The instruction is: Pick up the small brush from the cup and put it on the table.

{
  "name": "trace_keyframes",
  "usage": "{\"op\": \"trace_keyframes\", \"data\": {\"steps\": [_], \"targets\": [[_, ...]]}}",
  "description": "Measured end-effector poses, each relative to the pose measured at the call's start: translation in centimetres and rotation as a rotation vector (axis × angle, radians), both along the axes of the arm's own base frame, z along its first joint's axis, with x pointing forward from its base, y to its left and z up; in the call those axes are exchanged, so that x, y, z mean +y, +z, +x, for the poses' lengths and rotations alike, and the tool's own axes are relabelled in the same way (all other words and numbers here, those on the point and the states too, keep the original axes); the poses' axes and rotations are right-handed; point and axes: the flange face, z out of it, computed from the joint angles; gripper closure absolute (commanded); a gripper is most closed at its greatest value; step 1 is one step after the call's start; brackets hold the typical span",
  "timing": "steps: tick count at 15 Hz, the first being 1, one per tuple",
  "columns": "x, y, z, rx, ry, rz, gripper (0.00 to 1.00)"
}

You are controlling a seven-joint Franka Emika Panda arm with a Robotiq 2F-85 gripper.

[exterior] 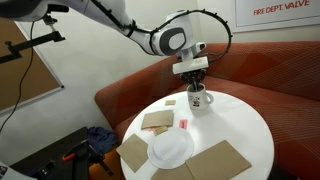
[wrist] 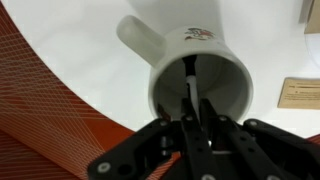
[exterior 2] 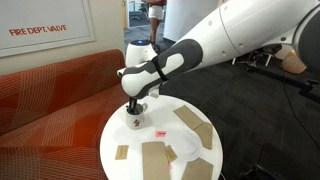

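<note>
Next, I let go of the small brush on the bare white table (exterior: 217,112) (wrist: 92,14) next to the mug's handle.
The white mug (exterior: 199,99) with dark reddish print stands near the far edge of the round white table (exterior: 245,125). It also shows in an exterior view (exterior 2: 134,118) and in the wrist view (wrist: 215,62). My gripper (exterior: 193,80) hangs straight over the mug's mouth, fingers pointing down into it (exterior 2: 135,104). In the wrist view the fingers (wrist: 193,122) are drawn close together on the small brush (wrist: 189,75). The brush is a thin dark stick that stands inside the mug. Its lower end is hidden by the mug.
A round white plate (exterior: 171,149) and several tan mats (exterior: 156,121) lie on the table. A small pink-red item (exterior: 184,123) lies between the mug and the plate. A red sofa (exterior: 125,95) curves behind the table. A small tan mat (wrist: 300,93) shows beside the mug.
</note>
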Motion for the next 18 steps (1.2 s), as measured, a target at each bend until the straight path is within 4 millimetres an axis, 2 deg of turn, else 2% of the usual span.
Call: {"op": "trace_keyframes", "data": {"steps": [5,12,15,18], "targets": [[-0.4,5.3,-0.8,-0.051,-0.031,0.045,0.97],[-1.9,13.3,-4.1,-0.109,-0.102,0.092,0.97],[-3.3,16.8,-5.7,-0.134,-0.166,0.082,0.97],[-6.1,18.8,-6.9,-0.120,-0.294,0.064,0.97]]}}
